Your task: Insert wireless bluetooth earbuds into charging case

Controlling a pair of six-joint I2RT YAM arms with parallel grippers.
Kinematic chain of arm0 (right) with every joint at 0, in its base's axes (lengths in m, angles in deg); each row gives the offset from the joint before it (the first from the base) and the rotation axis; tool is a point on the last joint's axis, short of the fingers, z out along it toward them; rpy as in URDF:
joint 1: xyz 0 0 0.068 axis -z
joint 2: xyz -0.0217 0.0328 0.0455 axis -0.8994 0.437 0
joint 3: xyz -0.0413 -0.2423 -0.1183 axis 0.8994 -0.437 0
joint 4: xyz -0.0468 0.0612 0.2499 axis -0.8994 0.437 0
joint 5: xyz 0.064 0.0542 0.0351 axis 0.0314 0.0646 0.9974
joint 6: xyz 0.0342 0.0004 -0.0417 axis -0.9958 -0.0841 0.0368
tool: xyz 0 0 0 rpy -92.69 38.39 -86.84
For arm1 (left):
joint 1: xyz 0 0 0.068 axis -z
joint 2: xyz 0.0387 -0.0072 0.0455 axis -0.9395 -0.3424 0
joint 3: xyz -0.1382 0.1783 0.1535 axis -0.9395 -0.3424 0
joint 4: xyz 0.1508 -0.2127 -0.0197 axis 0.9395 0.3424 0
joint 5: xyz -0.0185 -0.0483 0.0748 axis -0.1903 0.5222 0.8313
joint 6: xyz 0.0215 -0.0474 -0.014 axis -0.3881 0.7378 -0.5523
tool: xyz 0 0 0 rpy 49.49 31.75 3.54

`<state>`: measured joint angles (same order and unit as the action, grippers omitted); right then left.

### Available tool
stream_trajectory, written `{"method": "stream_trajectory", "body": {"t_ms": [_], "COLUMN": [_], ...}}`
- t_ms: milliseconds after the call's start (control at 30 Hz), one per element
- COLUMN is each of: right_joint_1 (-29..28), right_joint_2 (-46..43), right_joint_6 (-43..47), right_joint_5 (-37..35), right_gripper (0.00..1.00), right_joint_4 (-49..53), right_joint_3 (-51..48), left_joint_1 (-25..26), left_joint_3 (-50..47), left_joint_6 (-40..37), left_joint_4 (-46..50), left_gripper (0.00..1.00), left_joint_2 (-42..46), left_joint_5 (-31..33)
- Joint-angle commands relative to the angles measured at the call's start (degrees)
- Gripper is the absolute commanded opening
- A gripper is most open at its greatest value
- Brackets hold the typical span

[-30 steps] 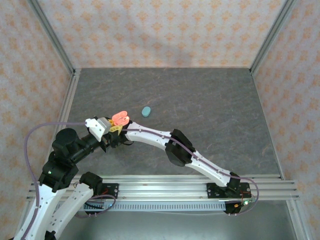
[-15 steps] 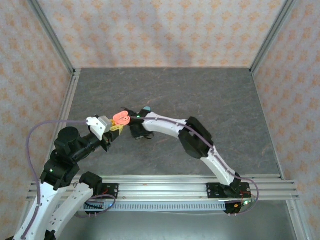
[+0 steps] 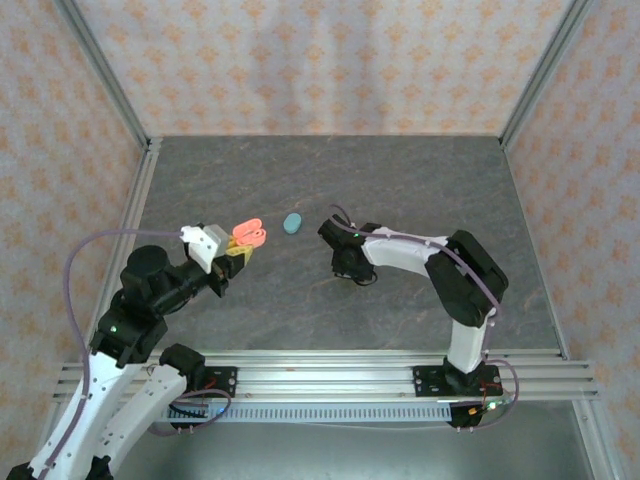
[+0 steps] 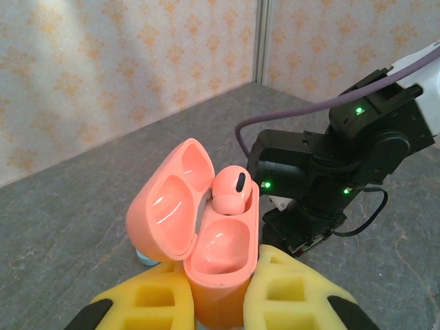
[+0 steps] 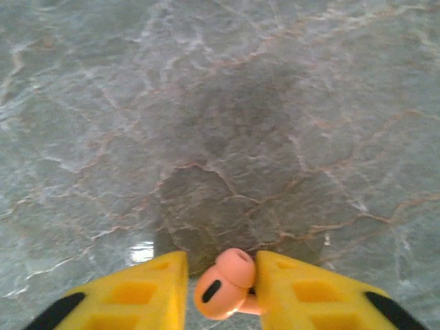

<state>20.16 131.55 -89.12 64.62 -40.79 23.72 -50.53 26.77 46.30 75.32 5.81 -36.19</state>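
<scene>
The earbud's stem points crosswise into the finger of my right gripper, so I need to open, line up again and take the earbud by the head (image 5: pixel 218 294) with its stem clear.
My left gripper (image 4: pixel 218 269) is shut on the base of a coral-pink charging case (image 4: pixel 221 242), held upright above the table with its lid open. One coral earbud (image 4: pixel 230 192) sits in the case's far well; the near well is bare. From above, the case (image 3: pixel 248 236) is left of centre. My right gripper (image 3: pixel 345 267) is low over the table, right of the case. A second coral earbud (image 5: pixel 221 287) lies between its yellow fingers (image 5: pixel 302 292), touching the right one, with a narrow gap to the left one.
A teal oval case (image 3: pixel 292 222) lies shut on the grey table (image 3: pixel 420 180), between the two grippers and a little farther back. The right arm's black wrist (image 4: pixel 323 172) is well to the right of the held case. Patterned walls enclose the table.
The right arm has swung away from the pink case, to the right and down to the table. The left gripper, still holding the case, has shifted slightly back and right.
</scene>
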Motion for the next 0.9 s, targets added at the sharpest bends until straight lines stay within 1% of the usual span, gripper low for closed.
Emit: {"method": "stream_trajectory", "body": {"t_ms": [0, 100, 200, 300, 467, 567, 700, 867], "right_joint_1": [-0.06, 0.04, 0.56, 1.84, 4.50, 6.15, 6.83, 6.83], "right_joint_2": [-0.88, -1.41, -2.53, -4.17, -7.25, -6.84, -6.14, -5.40], "right_joint_6": [-3.75, -4.74, -4.00, -2.59, -0.90, 0.32, 1.26, 1.24], "right_joint_5": [4.34, 6.53, 5.89, 5.12, 5.13, 5.38, 4.67, 4.44], "right_gripper": [0.42, 0.48, 0.48, 0.45, 0.42, 0.39, 0.29, 0.26], "right_joint_4": [-2.27, -3.12, -1.28, 1.14, 2.35, 3.43, 3.99, 2.70], "right_joint_3": [-1.17, -0.11, 1.20, 1.99, 0.95, 0.18, -1.48, -4.20], "left_joint_1": [-0.09, -0.11, -0.08, -0.06, -0.05, -0.08, -0.09, -0.05], "left_joint_3": [-0.14, 0.18, 0.06, -0.30, -1.18, -1.44, -1.02, -1.19], "left_joint_6": [1.48, 1.63, 1.41, 1.15, 1.41, 1.63, 1.36, 1.35], "left_joint_4": [-4.60, -4.81, -4.61, -4.05, -4.32, -5.03, -4.77, -4.53], "left_gripper": [0.00, 0.00, 0.00, 0.00, 0.00, 0.00, 0.00, 0.00], "left_joint_2": [-1.37, -2.07, -2.09, -1.83, -1.55, -1.74, -1.90, -1.77], "left_joint_5": [-1.61, -1.71, -1.62, -1.45, -1.36, -1.44, -1.38, -1.36]}}
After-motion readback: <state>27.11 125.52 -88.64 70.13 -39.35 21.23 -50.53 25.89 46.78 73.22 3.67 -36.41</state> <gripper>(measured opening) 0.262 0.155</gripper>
